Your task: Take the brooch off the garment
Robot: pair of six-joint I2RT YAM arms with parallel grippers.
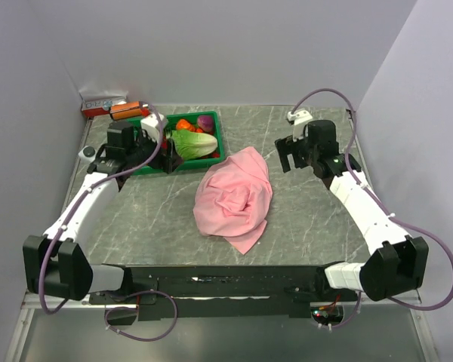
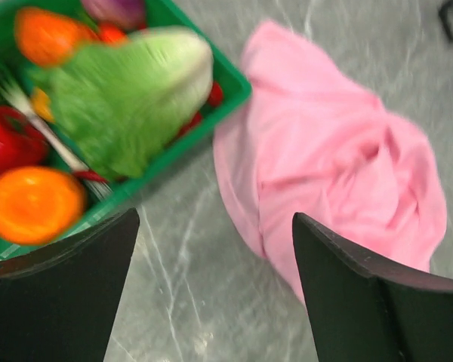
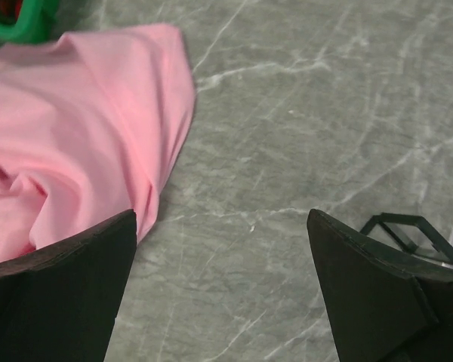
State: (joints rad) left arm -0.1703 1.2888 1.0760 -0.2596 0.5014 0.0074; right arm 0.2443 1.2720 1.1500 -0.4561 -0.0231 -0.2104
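I should close my right gripper on the pink garment's near edge (image 1: pixel 254 240), next to the pointed corner that sticks out toward the front of the table.
The pink garment (image 1: pixel 234 197) lies crumpled in a heap in the middle of the table; it also shows in the left wrist view (image 2: pixel 340 166) and the right wrist view (image 3: pixel 75 143). No brooch shows on it in any view. My left gripper (image 1: pixel 157 147) is open and empty, above the table by the green tray, left of the garment (image 2: pixel 215 249). My right gripper (image 1: pixel 291 157) is open and empty, above bare table just right of the garment (image 3: pixel 220 249).
A green tray (image 1: pixel 211 157) at the back left holds a lettuce (image 1: pixel 193 143), orange and red toy foods and a fork (image 2: pixel 38 121). A small box (image 1: pixel 104 104) and an orange item (image 1: pixel 125 110) sit at the back left corner. Walls enclose the table.
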